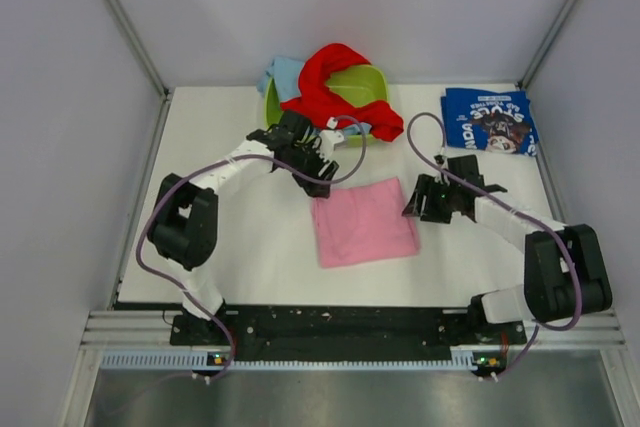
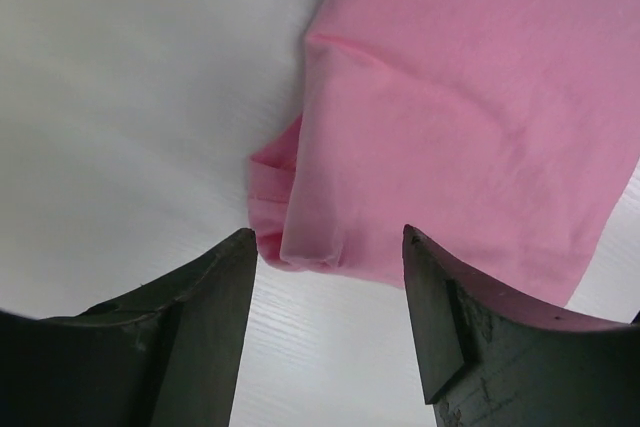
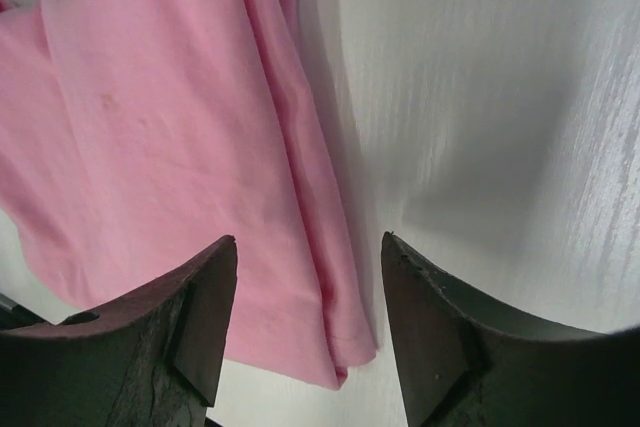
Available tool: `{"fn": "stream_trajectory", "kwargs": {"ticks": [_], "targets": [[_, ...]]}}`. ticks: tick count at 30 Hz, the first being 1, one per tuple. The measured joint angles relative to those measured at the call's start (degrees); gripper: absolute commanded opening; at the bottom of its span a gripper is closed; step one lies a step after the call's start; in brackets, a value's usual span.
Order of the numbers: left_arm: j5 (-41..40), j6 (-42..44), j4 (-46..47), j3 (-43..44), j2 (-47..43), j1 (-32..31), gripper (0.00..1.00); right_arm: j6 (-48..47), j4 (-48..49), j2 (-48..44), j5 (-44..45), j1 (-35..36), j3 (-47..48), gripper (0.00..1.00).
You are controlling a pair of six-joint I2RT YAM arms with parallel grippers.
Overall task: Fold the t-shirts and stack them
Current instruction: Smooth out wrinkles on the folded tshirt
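The pink t-shirt is crooked and its under layer pokes out. My left gripper will pinch its far corner (image 2: 312, 243) and pull it straight before stacking.
The pink t-shirt (image 1: 364, 221) lies folded in a rough square on the white table's middle. My left gripper (image 1: 318, 180) hovers open and empty at its far left corner; that corner shows in the left wrist view (image 2: 320, 237). My right gripper (image 1: 415, 199) hovers open and empty over its far right corner, seen in the right wrist view (image 3: 340, 347). The navy blue t-shirt (image 1: 488, 120) with cartoon print lies folded at the far right. The red t-shirt (image 1: 335, 87) drapes over the lime green tub (image 1: 362, 87), with the light blue t-shirt (image 1: 283, 72) partly under it.
The tub stands at the table's far middle. Grey enclosure walls (image 1: 60, 147) close in both sides and the back. Purple cables (image 1: 350, 162) loop from both arms above the table (image 1: 240, 247).
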Motion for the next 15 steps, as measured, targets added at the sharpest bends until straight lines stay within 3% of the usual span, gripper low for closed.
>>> {"fn": "stream_trajectory", "kwargs": {"ticks": [3,6,7,12,15], "targets": [[0.3,0.0,0.9,0.0,2.6,0.0,0.54,0.7,1.9,0.1,-1.1,0.0,-2.3,0.56],[-0.7,-0.5,1.2,0.0,5.8,0.3,0.19,1.4,3.4,0.5,-2.1,0.1,-3.7,0.40],[-1.1,-1.0,1.2,0.0,6.7,0.5,0.12,1.6,4.0,0.9,-2.3,0.1,-4.0,0.33],[-2.6,-1.2,1.3,0.0,8.1,1.6,0.07,3.3,5.3,4.5,-3.4,0.0,-4.1,0.01],[-4.4,-1.2,1.6,0.0,8.2,1.9,0.09,4.4,6.3,5.5,-4.7,0.1,-4.5,0.00]]}}
